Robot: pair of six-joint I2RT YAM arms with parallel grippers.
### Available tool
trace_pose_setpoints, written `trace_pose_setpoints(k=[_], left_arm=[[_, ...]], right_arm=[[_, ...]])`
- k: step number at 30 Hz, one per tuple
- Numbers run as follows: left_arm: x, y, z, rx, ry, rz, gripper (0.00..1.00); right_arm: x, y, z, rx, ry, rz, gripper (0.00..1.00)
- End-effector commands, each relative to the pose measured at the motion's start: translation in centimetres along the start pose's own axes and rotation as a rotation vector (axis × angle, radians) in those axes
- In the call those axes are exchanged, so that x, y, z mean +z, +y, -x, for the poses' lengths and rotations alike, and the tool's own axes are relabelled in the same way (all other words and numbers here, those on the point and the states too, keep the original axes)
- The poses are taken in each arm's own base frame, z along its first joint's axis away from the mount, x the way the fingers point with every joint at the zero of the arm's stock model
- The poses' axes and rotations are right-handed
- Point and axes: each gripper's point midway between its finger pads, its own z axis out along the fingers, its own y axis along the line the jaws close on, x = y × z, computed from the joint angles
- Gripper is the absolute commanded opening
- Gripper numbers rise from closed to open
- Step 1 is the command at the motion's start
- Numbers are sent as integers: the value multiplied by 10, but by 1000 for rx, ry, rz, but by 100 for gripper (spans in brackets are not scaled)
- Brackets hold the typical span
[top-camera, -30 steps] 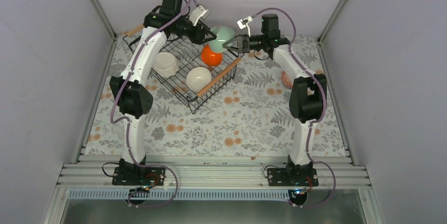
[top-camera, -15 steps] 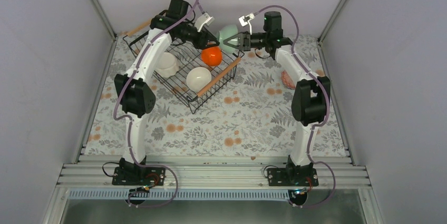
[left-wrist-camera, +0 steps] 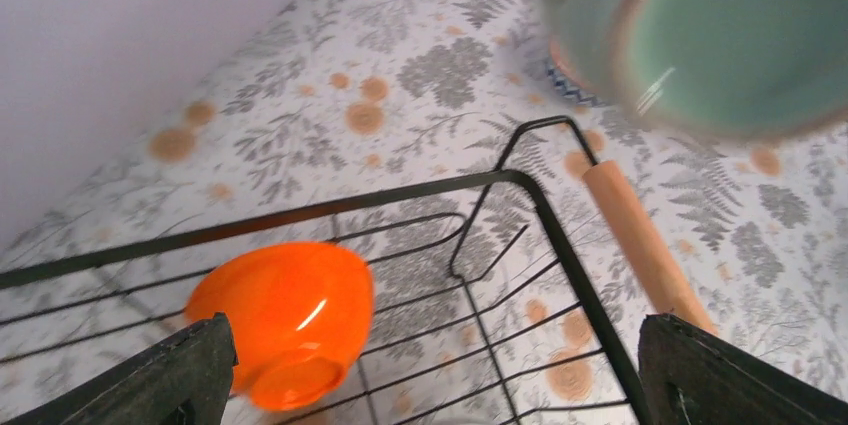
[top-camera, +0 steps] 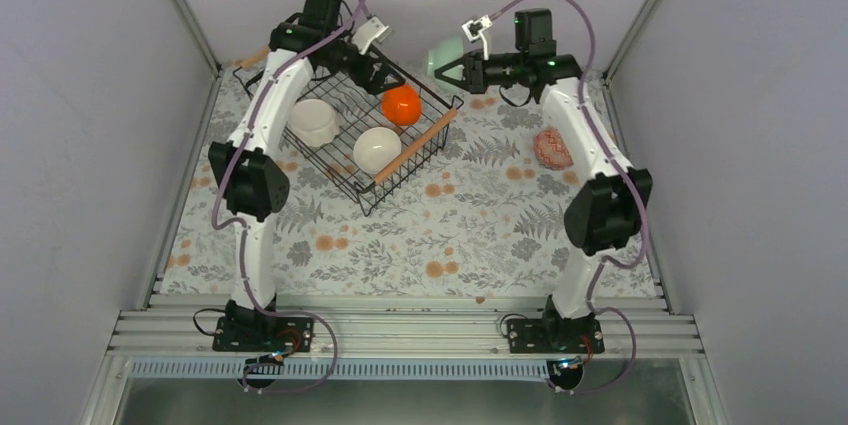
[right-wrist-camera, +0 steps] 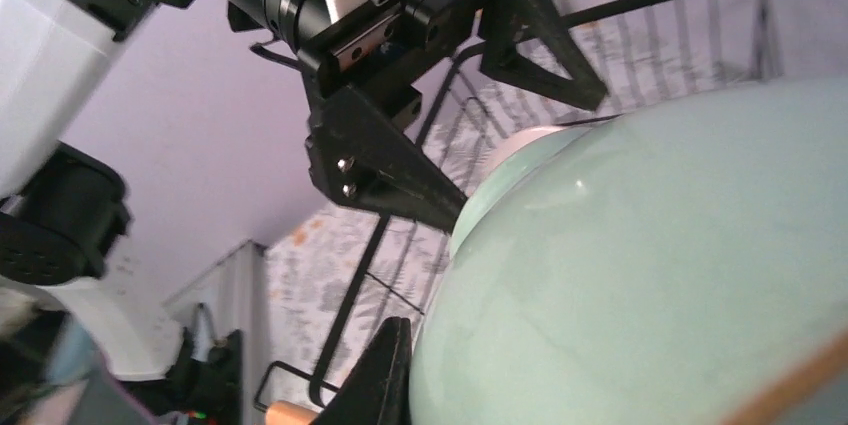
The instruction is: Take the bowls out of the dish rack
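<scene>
Next, I release the pale green bowl with my right gripper inside the reddish patterned bowl [top-camera: 556, 150] on the floral tablecloth.
My right gripper [top-camera: 452, 66] is shut on the pale green bowl [top-camera: 444, 49] and holds it in the air just beyond the far right corner of the dish rack [top-camera: 352, 182]. In the right wrist view the bowl [right-wrist-camera: 650, 265] fills the frame beside one finger [right-wrist-camera: 388, 377]. My left gripper [top-camera: 388, 73] is open and empty above the rack's far end, over the orange bowl [top-camera: 401, 105], which also shows in the left wrist view [left-wrist-camera: 280, 315]. A plain white bowl [top-camera: 377, 148] and a scallop-edged white bowl [top-camera: 313, 121] sit in the rack.
A reddish patterned bowl [top-camera: 552, 148] stands on the floral tablecloth at the right, beside my right arm. The rack's wooden handle [top-camera: 415, 145] faces the table's middle and shows in the left wrist view [left-wrist-camera: 645, 245]. Grey walls close in behind and at both sides.
My left gripper has let go of the pale green bowl and drawn back left over the rack. My right gripper has carried the bowl up and to the right.
</scene>
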Motion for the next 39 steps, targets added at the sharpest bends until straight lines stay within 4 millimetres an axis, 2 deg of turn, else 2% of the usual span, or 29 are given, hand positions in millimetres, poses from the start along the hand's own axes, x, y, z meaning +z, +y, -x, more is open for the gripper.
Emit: trace_pose_setpoints(k=[1,4,5,8,10,13,16,25,28,32,39], left_arm=[[-42,-1,17,82,-19,127,100],[-53,15,8,96,21,241,100],[-53,25,-1,90,49,285,100],[-55,51,-21,98,128,415,100],[-57,68,-33,106,176,499,100],[-62,92,-48,116,240,619,100],[-63,106,-57,121,290,676,100],[-65,118,-76,120,356,740,100],[-66,121,-83,129,374,761,100],[-68,121,-88,129,381,767,100],[-67,119,-96,125,388,763,100]], right_arm=[[-43,40,31,-239,-3,-232,4],[-63,12,14,-191,89,-463,4],[-75,-6,5,-167,139,-588,4],[-103,-36,-30,-141,261,-803,4],[-121,-50,-57,-131,348,-899,4],[-147,-58,-86,-105,431,-997,4],[-164,-71,-115,-56,501,-1050,4],[-218,-109,-173,19,672,-1224,4],[-230,-124,-189,40,715,-1248,4],[-233,-145,-206,70,766,-1244,4],[-231,-167,-217,85,812,-1250,4]])
